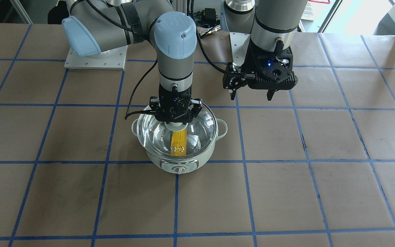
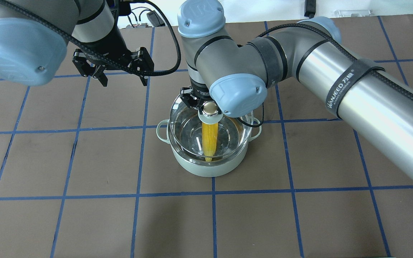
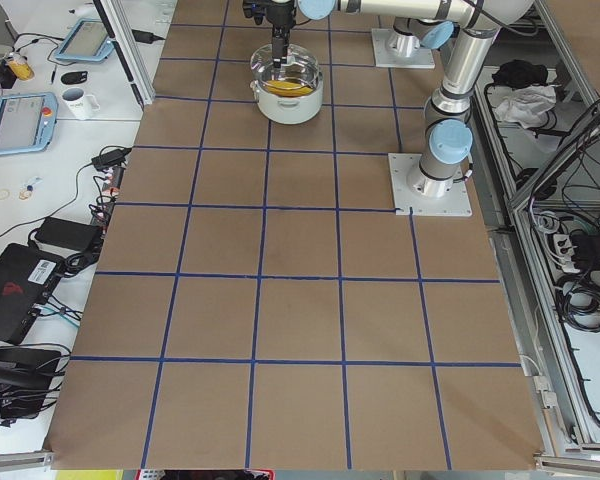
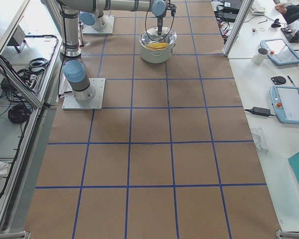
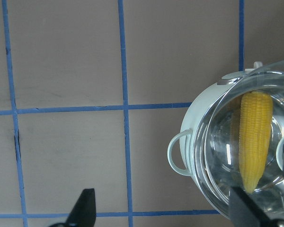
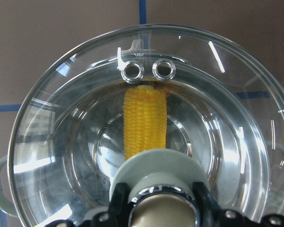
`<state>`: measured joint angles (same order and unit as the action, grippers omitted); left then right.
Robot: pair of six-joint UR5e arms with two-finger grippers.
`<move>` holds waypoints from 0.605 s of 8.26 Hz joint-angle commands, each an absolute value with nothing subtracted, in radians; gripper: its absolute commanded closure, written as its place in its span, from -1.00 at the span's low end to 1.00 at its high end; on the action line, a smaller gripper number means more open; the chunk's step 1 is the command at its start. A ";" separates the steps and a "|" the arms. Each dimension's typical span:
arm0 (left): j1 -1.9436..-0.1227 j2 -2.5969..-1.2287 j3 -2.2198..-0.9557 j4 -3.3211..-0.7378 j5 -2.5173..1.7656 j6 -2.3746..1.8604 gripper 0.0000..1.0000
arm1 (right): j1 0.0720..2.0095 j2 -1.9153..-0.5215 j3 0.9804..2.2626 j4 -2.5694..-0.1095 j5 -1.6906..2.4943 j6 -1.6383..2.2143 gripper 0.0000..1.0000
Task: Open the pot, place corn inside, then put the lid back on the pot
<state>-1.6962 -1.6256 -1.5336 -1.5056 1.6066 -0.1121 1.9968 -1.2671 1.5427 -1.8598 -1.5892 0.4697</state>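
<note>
The robot's right gripper will release the glass lid squarely on the mint-green pot's rim (image 1: 179, 129) (image 6: 144, 144), so that it covers the yellow corn.
The mint-green pot (image 1: 183, 168) stands mid-table, with the yellow corn (image 2: 209, 138) lying inside it, pointed end toward the robot. My right gripper (image 2: 208, 107) is shut on the beige knob (image 6: 163, 213) of the glass lid (image 1: 201, 127). It holds the lid just over the pot's rim, slightly offset, and I cannot tell whether the lid rests on the rim. The corn shows through the glass (image 6: 144, 123). My left gripper (image 2: 124, 81) is open and empty, hovering above the table beside the pot. Its wrist view shows the pot's loop handle (image 5: 177, 153) and the corn (image 5: 254, 137).
The table (image 1: 286, 192) is covered in brown paper with a blue tape grid. Both arm base plates (image 1: 96, 58) sit at the robot's edge. Side benches hold tablets (image 4: 289, 104) and a mug (image 4: 262, 56), off the work surface.
</note>
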 commanded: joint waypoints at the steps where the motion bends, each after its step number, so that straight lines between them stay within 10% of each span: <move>1: -1.623 -1.628 -1.534 -1.529 1.605 -0.104 -1.00 | 1.999 -1.253 1.548 -1.871 -1.560 0.506 0.07; 5: -1.609 -1.631 -1.536 -1.560 1.582 -0.106 -1.00 | 1.999 -1.253 1.552 -1.867 -1.557 0.508 0.07</move>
<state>-1.6128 -1.6291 -1.5351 -1.5551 1.6018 -0.1051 1.9987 -1.2535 1.5508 -1.8704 -1.5605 0.5050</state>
